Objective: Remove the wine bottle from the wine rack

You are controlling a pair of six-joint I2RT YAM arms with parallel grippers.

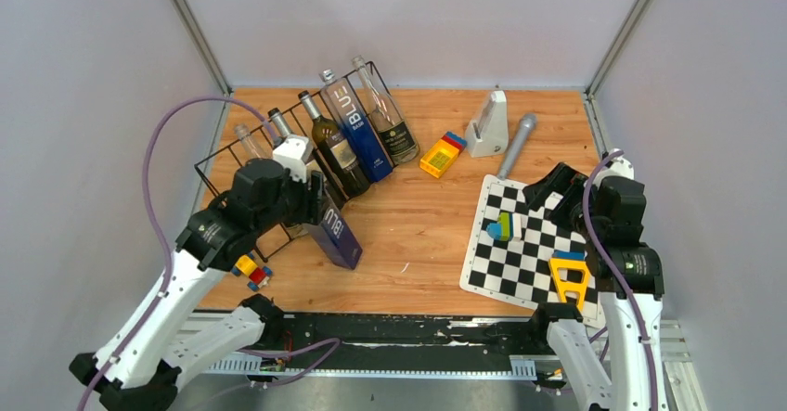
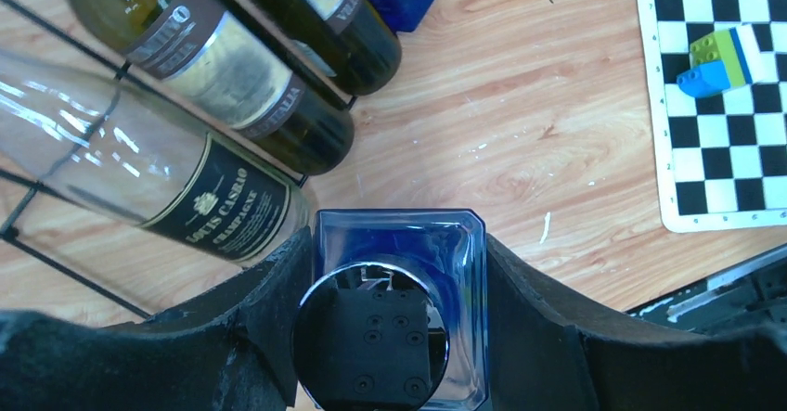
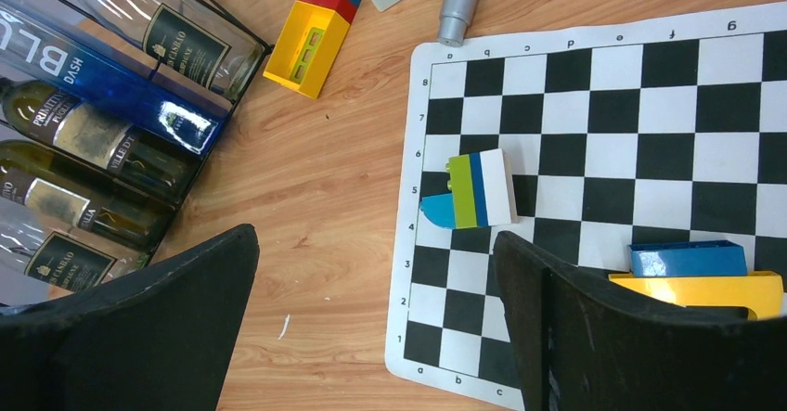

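The blue wine bottle, now tilted in front of the rack, will be let go by my left gripper upright on bare wood [image 1: 428, 242] [image 2: 576, 153] beside the chess mat, facing the rack.
My left gripper [image 1: 316, 202] [image 2: 394, 244] is shut on a square blue wine bottle [image 1: 341, 235] [image 2: 401, 244]. I look down on its dark round cap, and a finger presses each side of the glass shoulders. The bottle is held tilted just in front of the wine rack [image 1: 215, 151], its lower end in the air above the wooden table. The black wire wine rack [image 3: 237, 31] holds several other bottles lying side by side, clear, dark and one blue. My right gripper [image 1: 549, 193] [image 3: 376, 244] hangs open over the left edge of the chess mat, nothing between its fingers.
A chess mat [image 1: 529, 263] at the right carries a blue-green-white block stack [image 1: 504, 226] and a yellow arch [image 1: 569, 279]. A yellow block [image 1: 440, 155], a white wedge [image 1: 489, 125] and a grey cylinder [image 1: 516, 142] lie at the back. Small coloured blocks [image 1: 252, 270] sit under my left arm.
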